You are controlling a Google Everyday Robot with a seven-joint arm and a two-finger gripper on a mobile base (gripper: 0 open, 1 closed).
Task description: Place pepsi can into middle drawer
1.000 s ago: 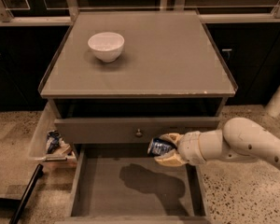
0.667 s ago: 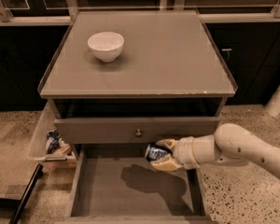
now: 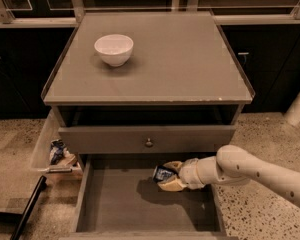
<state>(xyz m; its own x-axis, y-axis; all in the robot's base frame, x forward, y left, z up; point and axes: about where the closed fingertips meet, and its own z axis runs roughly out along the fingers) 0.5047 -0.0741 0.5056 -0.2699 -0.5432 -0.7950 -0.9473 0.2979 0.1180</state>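
Observation:
Next, my gripper releases the pepsi can near the middle of the open middle drawer's grey bottom (image 3: 159,192).
The pepsi can (image 3: 162,173), dark blue with light markings, is held on its side in my gripper (image 3: 169,176), which is shut on it. The white arm reaches in from the right. The can hangs just above the floor of the middle drawer (image 3: 125,204), a wide grey open drawer at the bottom of the view. The can is near the drawer's back, right of centre, below the knobbed drawer front.
The drawer above (image 3: 149,142) has a small round knob and is shut. A white bowl (image 3: 114,49) stands on the cabinet top (image 3: 190,64). A clear bin (image 3: 55,151) with snack packets hangs at the cabinet's left. A dark pole (image 3: 27,209) lies at lower left.
The gripper has moved left and down with the can, from beside the knobbed drawer front into the open drawer.

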